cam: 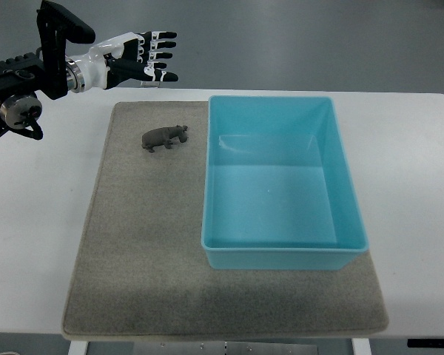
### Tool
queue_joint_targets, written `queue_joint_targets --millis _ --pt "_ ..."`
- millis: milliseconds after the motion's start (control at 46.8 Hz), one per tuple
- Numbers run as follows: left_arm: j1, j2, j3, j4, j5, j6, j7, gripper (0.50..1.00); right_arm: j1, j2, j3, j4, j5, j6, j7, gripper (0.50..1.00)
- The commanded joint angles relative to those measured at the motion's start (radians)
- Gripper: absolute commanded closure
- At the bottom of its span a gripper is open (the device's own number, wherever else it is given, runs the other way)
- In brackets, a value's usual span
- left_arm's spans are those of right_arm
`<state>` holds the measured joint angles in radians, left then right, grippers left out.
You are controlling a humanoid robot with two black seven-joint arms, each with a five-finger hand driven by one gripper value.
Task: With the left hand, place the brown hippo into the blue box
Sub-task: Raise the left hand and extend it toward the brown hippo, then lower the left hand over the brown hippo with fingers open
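I need to close my left gripper on the rear end [150,139] of the brown hippo, so that its head is left sticking out toward the blue box.
A small brown hippo [164,137] stands on the grey mat [140,244], just left of the blue box [281,255]. The box is a shallow open tub with nothing in it. My left hand [149,55] hovers beyond the table's far edge, up and left of the hippo, well apart from it. Its fingers are spread and hold nothing. The left arm comes in from the upper left. No right arm shows.
The mat lies on a white table [37,222] whose far edge runs past the box's top. Bare white tabletop lies left of the mat and right of the box.
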<state>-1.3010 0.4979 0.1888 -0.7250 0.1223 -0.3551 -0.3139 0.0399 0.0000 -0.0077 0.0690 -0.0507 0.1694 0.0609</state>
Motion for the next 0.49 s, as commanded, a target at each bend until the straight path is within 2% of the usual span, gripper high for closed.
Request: queue_joint_targets --millis 0,385,470 --pt "-0.010 -0.004 -0.002 0.009 0.111 0.002 0.006 0.504 0.000 0.000 0.000 0.000 0.000 0.001 0.000 0.564" --pt "-0.050 -0.005 -0.008 0.013 0.488 0.007 0.004 0.508 0.000 0.000 0.000 0.000 0.000 0.001 0.000 0.564" --pt "-0.047 -0.007 -0.008 0.025 0.554 0.044 0.006 0.512 0.000 0.000 0.000 0.000 0.000 0.001 -0.001 0.564"
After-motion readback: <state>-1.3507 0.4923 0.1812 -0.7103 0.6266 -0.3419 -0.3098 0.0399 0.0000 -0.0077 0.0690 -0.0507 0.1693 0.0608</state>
